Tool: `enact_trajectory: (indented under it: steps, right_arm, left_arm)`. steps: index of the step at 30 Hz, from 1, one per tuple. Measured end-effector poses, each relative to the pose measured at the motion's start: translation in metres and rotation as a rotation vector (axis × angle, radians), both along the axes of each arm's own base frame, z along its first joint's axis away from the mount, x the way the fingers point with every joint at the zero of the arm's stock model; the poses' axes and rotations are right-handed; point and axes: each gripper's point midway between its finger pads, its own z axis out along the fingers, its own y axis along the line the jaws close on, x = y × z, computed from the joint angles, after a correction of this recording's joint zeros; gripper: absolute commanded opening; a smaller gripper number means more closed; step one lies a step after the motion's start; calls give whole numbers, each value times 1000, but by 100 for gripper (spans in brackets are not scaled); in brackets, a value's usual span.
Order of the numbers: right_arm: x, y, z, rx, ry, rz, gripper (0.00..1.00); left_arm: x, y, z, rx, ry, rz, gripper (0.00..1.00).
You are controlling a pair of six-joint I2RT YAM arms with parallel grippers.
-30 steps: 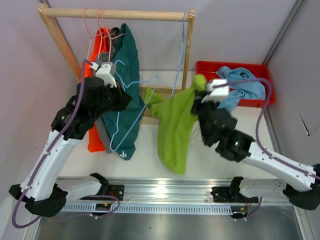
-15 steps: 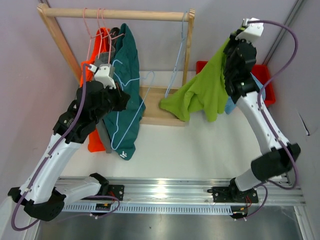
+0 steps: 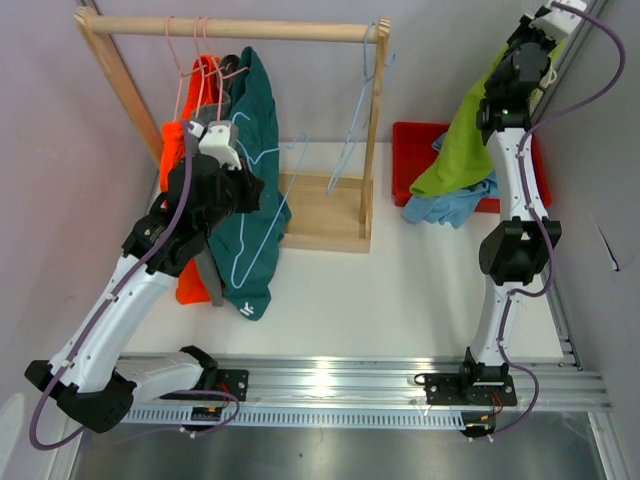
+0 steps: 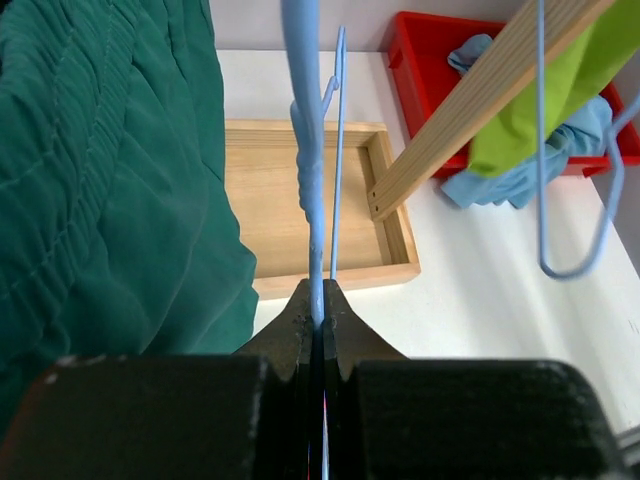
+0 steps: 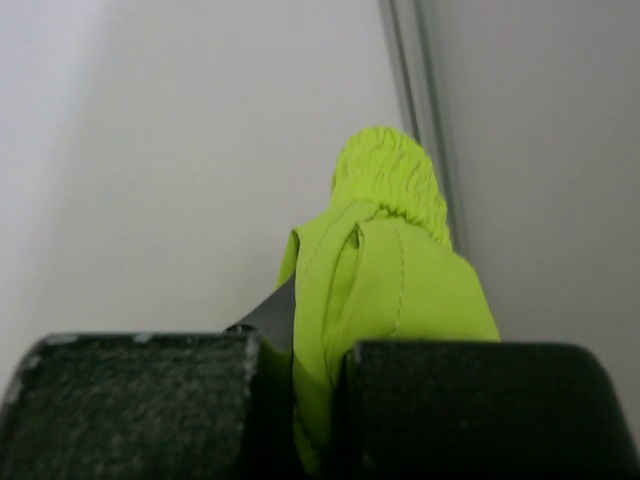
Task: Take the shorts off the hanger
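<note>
The light blue hanger is in my left gripper, beside the teal shorts now. Next, I let go of it on the rail point(image 3: 309, 104) between the teal shorts and the empty blue hanger.
My right gripper point(image 3: 515, 55) is raised high at the back right, shut on the lime green shorts point(image 3: 463, 145), which hang over the red tray point(image 3: 412, 140). The right wrist view shows the lime fabric point(image 5: 385, 270) bunched between the jaws of that gripper point(image 5: 320, 350). Light blue shorts point(image 3: 450, 207) lie in the tray. My left gripper point(image 3: 248, 165) is shut on a light blue hanger wire point(image 4: 310, 150) beside the teal shorts point(image 3: 258, 215). Orange shorts point(image 3: 188, 285) and grey shorts point(image 3: 207, 270) hang left of the teal pair.
The wooden rack point(image 3: 240, 29) stands at the back on a wooden base point(image 3: 320, 205). An empty blue hanger point(image 3: 358, 120) hangs at the rail's right end. Pink hangers point(image 3: 200, 55) sit at the left end. Walls close in on both sides.
My right arm has swung up and to the right, carrying the lime green shorts from the table's middle to above the red tray. My left gripper has stayed on the hanger wire.
</note>
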Motion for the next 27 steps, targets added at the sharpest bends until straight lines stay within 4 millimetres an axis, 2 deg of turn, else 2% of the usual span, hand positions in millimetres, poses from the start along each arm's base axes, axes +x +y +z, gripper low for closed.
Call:
enact_trajectory:
  steps: [2,3,4,5,6,7,9,11,13,14,16,18,20,22,24,27]
  right_arm:
    - [7,-9,-23,0,28,-23,0]
    - [14,-12,-41,0,56,-27,0]
    - [22,-13,-65,-1,94,-26,5]
    - [29,-12,-96,2,145,-15,18]
    - [35,-10,-131,12,204,2,40]
    - [39,-7,-166,26,265,23,99]
    - [44,6,-245,49,417,104,99]
    - [41,22,-310,102,556,198,99]
    - [29,36,-353,171,651,267,100]
    - [17,43,-365,206,682,301,99]
    - [-18,59,-377,268,715,364,99]
    - [-55,71,-368,302,698,408,99]
    - [-90,86,-341,312,636,462,99]
    - [-119,104,-309,303,547,532,100]
    - [-143,119,-288,288,496,588,100]
    - [-174,135,-276,276,460,648,99]
  left_arm:
    - [5,-1,0,1,-4,8,0]
    - [8,-3,-1,1,-6,11,0]
    - [12,-4,-1,1,-7,13,0]
    - [14,-5,-3,3,-5,15,0]
    - [18,-7,-5,9,2,17,0]
    - [22,-9,-6,15,8,21,0]
    - [32,-13,-3,28,11,26,0]
    - [45,-20,8,31,2,27,0]
    - [57,-26,25,25,-24,27,0]
    - [62,-29,36,19,-40,27,0]
    - [73,-35,61,1,-84,26,0]
    - [80,-40,82,-14,-117,22,0]
    - [89,-47,103,-38,-155,16,0]
    - [98,-56,125,-64,-192,1,0]
    - [109,-67,138,-88,-223,-17,0]
    - [121,-82,142,-107,-235,-50,0]
